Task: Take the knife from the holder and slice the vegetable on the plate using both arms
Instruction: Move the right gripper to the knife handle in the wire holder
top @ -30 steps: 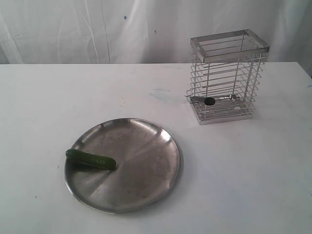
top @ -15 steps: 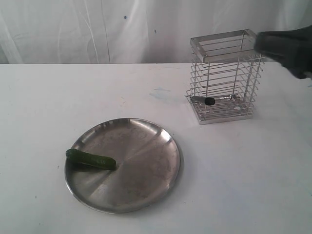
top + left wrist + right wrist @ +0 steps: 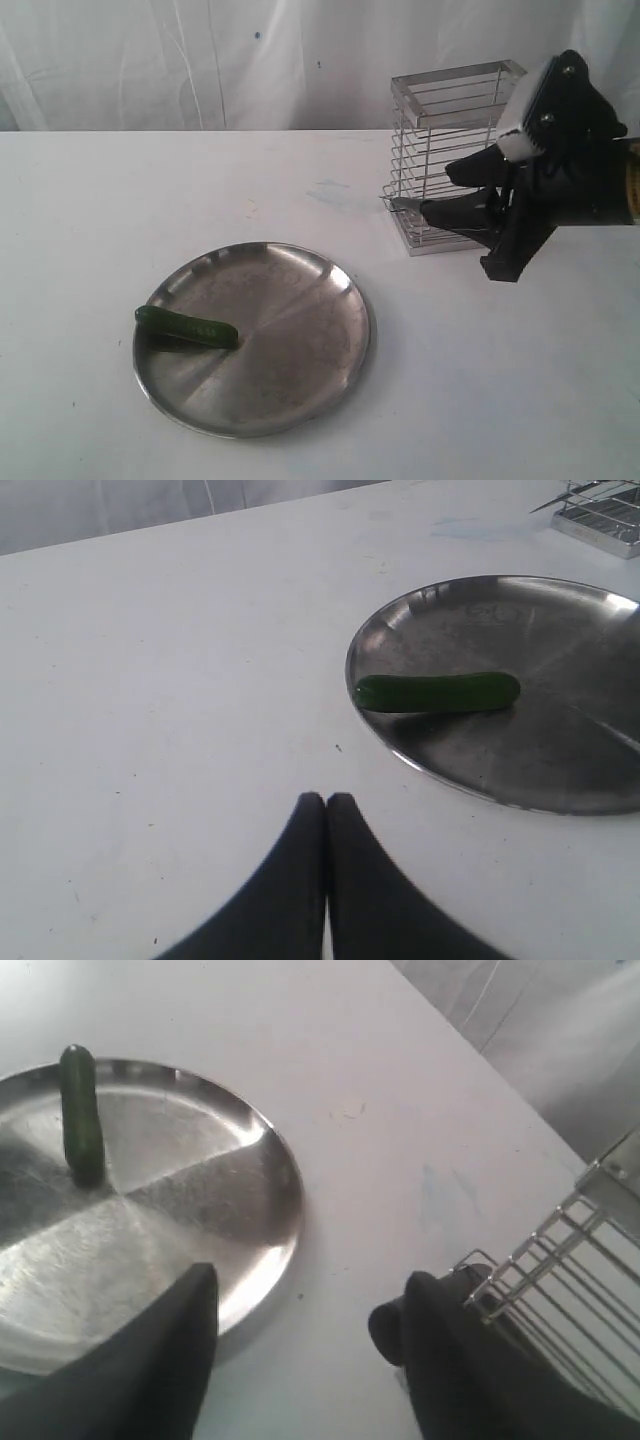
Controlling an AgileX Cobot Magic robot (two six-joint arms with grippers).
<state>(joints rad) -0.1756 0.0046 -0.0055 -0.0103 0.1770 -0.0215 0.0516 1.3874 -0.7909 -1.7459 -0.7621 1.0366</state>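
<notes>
The knife's black rounded end (image 3: 411, 205) (image 3: 392, 1330) sticks out at the low corner of the wire holder, and my right gripper will close on it next.
The vegetable (image 3: 187, 328) lies whole on the left part of the plate (image 3: 300, 330). The wire holder (image 3: 450, 113) stands at the back right. Near its base a black rounded end (image 3: 385, 1332) pokes out between the bars, with a thin grey tip (image 3: 401, 203) beside it; this looks like the knife, and the rest of it is hidden. My right gripper (image 3: 436, 191) hangs open at that low corner, one finger (image 3: 440, 1330) right beside the black end and nothing between the fingers. My left gripper (image 3: 326, 798) is shut and empty over bare table, short of the plate (image 3: 570, 750) and vegetable (image 3: 437, 692).
The table is white, and a white curtain hangs behind it. A faint bluish smudge (image 3: 330, 192) marks the tabletop left of the holder. The right arm's body covers the holder's right side in the exterior view. The left arm does not show in that view.
My right arm came in from the upper right and dropped in front of the holder's lower part. Its fingers have opened about halfway. Plate, vegetable and holder have not moved.
</notes>
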